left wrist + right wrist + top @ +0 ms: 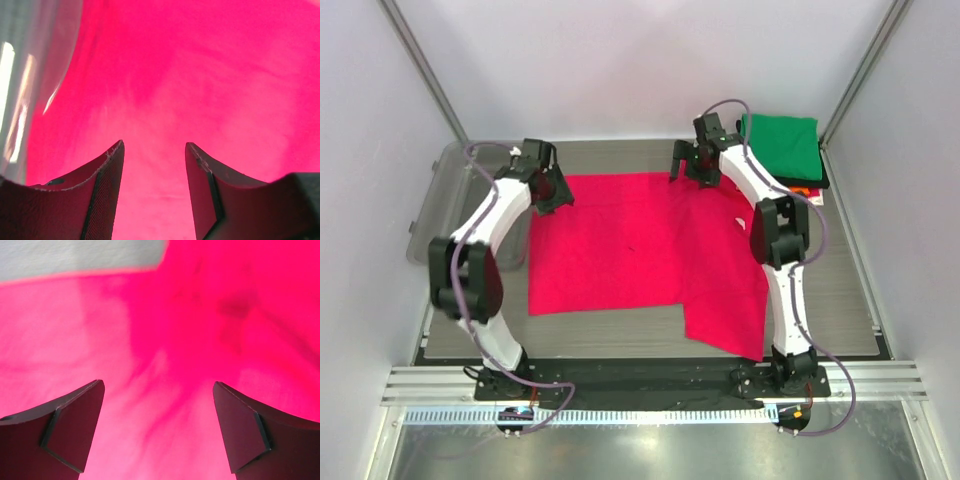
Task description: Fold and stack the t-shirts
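Note:
My left gripper needs to move next to the near hem corner [532,311] of the crimson-pink t-shirt, on the side of the clear plastic tub, and close on it there.
A crimson-pink t-shirt [640,250] lies spread on the table, part folded, one flap reaching toward the front right. My left gripper [552,196] hangs over its far left corner, open and empty; the left wrist view shows pink cloth [200,75] between the fingers [105,190]. My right gripper [688,168] is over the shirt's far edge, open wide and empty; its wrist view shows pink cloth [165,365] below it. A folded green t-shirt [782,145] tops a stack at the far right, with black and orange cloth edges [804,190] under it.
A clear plastic tub [455,215] stands at the left edge of the table, close behind the left arm; its wall shows in the left wrist view [30,75]. The grey table mat [840,300] runs along the right. Frame posts stand at the far corners.

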